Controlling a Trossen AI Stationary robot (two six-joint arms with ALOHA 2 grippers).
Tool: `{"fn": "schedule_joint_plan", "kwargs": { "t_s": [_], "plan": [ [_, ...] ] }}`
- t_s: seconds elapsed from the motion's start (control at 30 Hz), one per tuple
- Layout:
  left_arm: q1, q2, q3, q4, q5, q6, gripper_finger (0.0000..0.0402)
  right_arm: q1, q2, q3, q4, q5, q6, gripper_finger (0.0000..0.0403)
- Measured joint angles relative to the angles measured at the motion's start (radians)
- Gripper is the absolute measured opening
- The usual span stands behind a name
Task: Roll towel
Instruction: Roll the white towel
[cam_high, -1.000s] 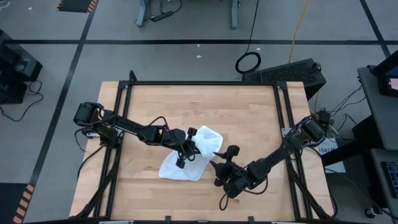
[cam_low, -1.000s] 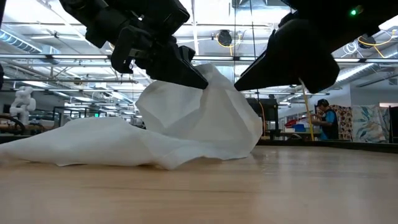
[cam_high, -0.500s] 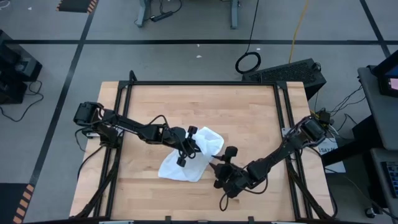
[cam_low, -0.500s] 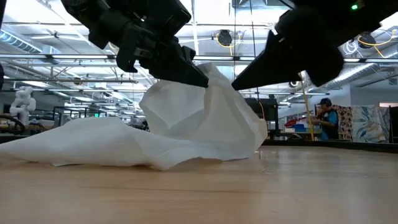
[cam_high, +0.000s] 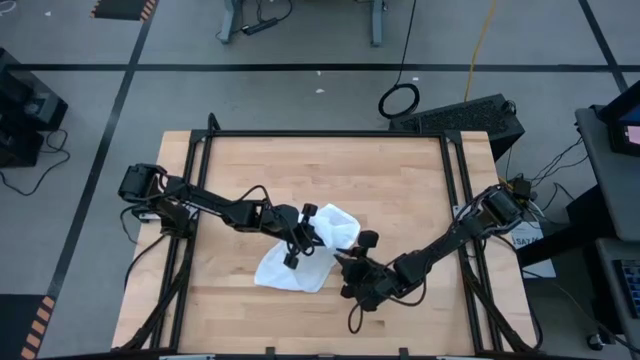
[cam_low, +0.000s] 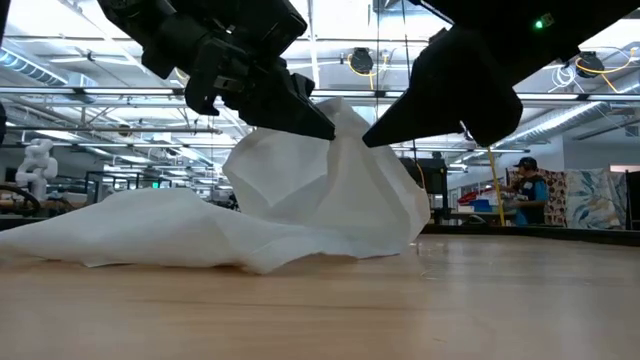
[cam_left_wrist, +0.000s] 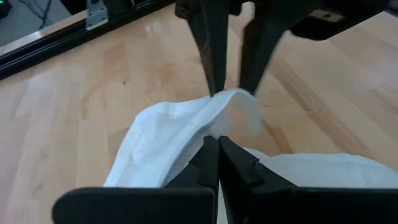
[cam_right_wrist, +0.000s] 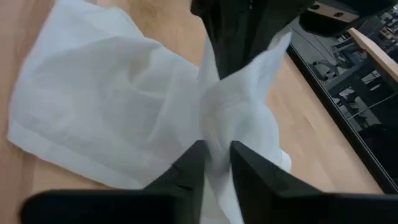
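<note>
My right gripper's fingers are already apart at the edge of the towel's raised fold, so I need to move them down and pinch lower on the fold (cam_low: 352, 166) before my left gripper opens.
The white towel (cam_high: 290, 265) lies crumpled at the middle of the wooden table. Its near part (cam_low: 150, 230) rests flat on the wood, and its far right part is drawn up into a peak (cam_low: 345, 115). My left gripper (cam_high: 312, 233) reaches in from the table's left and is shut on that peak. My right gripper (cam_high: 343, 258) comes from the right, opposite the left one, and its fingers are apart at the edge of the same raised ridge (cam_right_wrist: 217, 118). My left gripper pinches the raised fold of the towel (cam_left_wrist: 214, 124) between its two fingertips, slanting down from the table's left. The cloth hangs from the fingers in slack creases down to the table. My right gripper has only the edge of the towel's raised ridge at its two parted fingertips, not pinched. It slants down from the table's right, close beside the left gripper's hold. The lower cloth lies on the table.
Bare wood lies to the far side (cam_high: 330, 170) and the right (cam_high: 420, 210) of the towel. Black frame rails (cam_high: 455, 200) run along the table's edges. Beyond the table, a person (cam_low: 525, 190) stands in the room.
My right gripper has its fingers apart at the edge of the towel's raised ridge, without a hold yet, beside the left gripper. The left gripper has kept its hold, and the towel's peak stays up.
</note>
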Motion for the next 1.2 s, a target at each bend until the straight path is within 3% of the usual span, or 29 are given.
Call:
{"fn": "schedule_joint_plan", "kwargs": {
  "t_s": [0.13,0.43,0.7,0.8,0.97,1.2],
  "plan": [
    [-0.001,0.000,0.000,-0.001,0.017,-0.001,0.0008,-0.007,0.000,0.000,0.004,-0.003,-0.031,0.0008],
    [-0.007,0.000,0.000,-0.050,0.024,0.015,0.0008,-0.011,-0.068,0.001,-0.001,-0.017,-0.039,0.0003],
    [-0.053,0.000,0.000,0.011,0.027,0.108,0.0008,-0.074,-0.058,0.001,-0.007,-0.197,0.027,0.0009],
    [-0.055,0.000,0.000,0.003,0.027,0.110,0.0008,-0.081,-0.059,0.001,0.000,-0.216,0.025,0.0009],
    [-0.040,0.000,0.000,-0.045,0.026,0.107,0.0008,-0.073,-0.064,0.001,-0.001,-0.215,0.006,0.0028],
    [-0.033,0.000,0.000,-0.049,0.026,0.108,0.0008,-0.071,-0.064,0.001,-0.004,-0.211,-0.025,0.0091]
  ]
}}
